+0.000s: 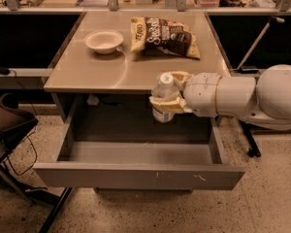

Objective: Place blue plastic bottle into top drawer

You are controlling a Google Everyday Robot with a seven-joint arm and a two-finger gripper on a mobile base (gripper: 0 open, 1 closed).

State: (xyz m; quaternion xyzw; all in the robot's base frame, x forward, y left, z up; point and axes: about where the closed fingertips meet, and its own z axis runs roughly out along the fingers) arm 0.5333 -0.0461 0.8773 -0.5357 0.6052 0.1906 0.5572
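Next, my gripper releases the plastic bottle midway across the top drawer's bottom (146,153), just behind the drawer's grey front. The bottle now hangs above the open drawer.
The plastic bottle (163,98), clear with a white cap, is held upright in my gripper (168,92), whose cream-coloured fingers (166,104) are shut around its body. The bottle hangs above the back right part of the open top drawer (136,174), close to the table's front edge. The drawer is pulled out wide; its inside looks empty and its grey front has small white scratches near the right. My white arm (242,97) reaches in from the right.
On the tabletop (97,72) stand a white bowl (104,41) and a dark snack bag (164,36). A dark chair or bag (7,123) sits at the left. A dark stand leg (250,140) is right of the drawer.
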